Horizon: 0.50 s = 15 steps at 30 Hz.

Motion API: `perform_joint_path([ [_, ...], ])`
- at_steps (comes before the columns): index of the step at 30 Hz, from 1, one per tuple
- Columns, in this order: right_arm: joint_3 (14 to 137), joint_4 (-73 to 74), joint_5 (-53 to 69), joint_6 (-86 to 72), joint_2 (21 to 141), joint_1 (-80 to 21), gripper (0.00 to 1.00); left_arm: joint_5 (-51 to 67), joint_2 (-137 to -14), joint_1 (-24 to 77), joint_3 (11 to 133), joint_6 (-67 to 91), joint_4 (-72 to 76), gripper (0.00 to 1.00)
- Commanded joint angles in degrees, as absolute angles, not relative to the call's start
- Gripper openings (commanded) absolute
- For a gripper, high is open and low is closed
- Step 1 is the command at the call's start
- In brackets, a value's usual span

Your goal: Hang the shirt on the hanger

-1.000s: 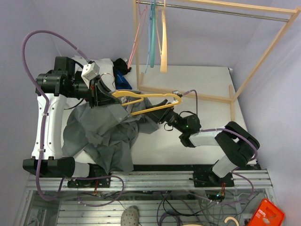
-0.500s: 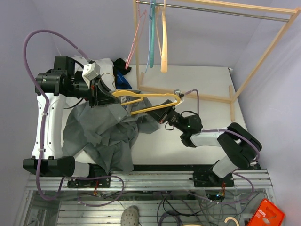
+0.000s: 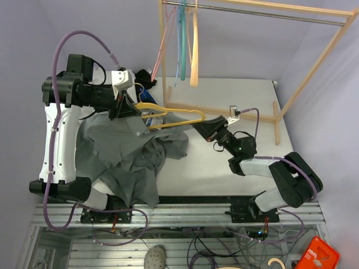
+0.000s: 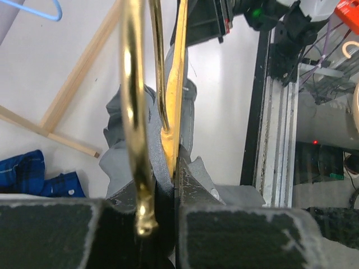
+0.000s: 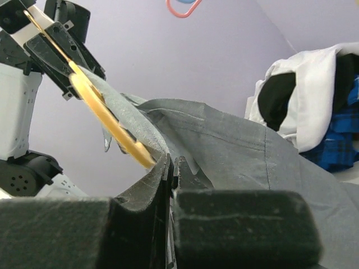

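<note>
Next, my left gripper lets go of the yellow hanger in my right gripper above the grey shirt's folds on the table [image 3: 173, 142].
The yellow hanger [image 3: 171, 115] is held in the air over the table's left half, its hook [image 4: 133, 106] towards my left arm. My left gripper [image 3: 128, 105] is shut on the hanger [image 4: 178, 84] just below the hook, with a strip of shirt fabric in the jaws too. The grey shirt [image 3: 126, 157] hangs from the hanger and piles up on the table. My right gripper [image 3: 196, 124] sits at the hanger's far end, shut on a thin edge of the shirt [image 5: 224, 140]; the hanger tip [image 5: 143, 157] lies against its left finger.
A wooden rack [image 3: 224, 112] stands at the back, its rail [image 3: 258, 11] carrying pink, teal and cream hangers [image 3: 180, 39]. A heap of white and dark blue clothes [image 3: 147, 92] lies behind the left gripper. Black table-edge rail [image 3: 196, 199] runs along the front.
The right gripper closed at the hanger's far end and its arm drew back to the right. The left arm shifted the hanger a little, staying at about the same height.
</note>
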State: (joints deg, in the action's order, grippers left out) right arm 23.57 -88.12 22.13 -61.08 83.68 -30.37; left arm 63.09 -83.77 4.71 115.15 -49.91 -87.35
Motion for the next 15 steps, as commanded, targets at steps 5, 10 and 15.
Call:
perform_joint_path([
  [5,23.94,-92.17,22.36,-51.59,80.89,-23.44,0.0,48.11,-81.53,6.41,119.15,-53.92,-86.09,0.07],
  [10,25.04,-87.5,24.93,-48.44,79.65,-21.51,0.0,38.59,-81.35,6.68,120.3,-58.46,-85.87,0.07],
  [15,26.47,-80.25,26.79,-44.2,76.63,-21.05,0.0,31.47,-80.41,6.68,116.2,-62.6,-85.81,0.07],
])
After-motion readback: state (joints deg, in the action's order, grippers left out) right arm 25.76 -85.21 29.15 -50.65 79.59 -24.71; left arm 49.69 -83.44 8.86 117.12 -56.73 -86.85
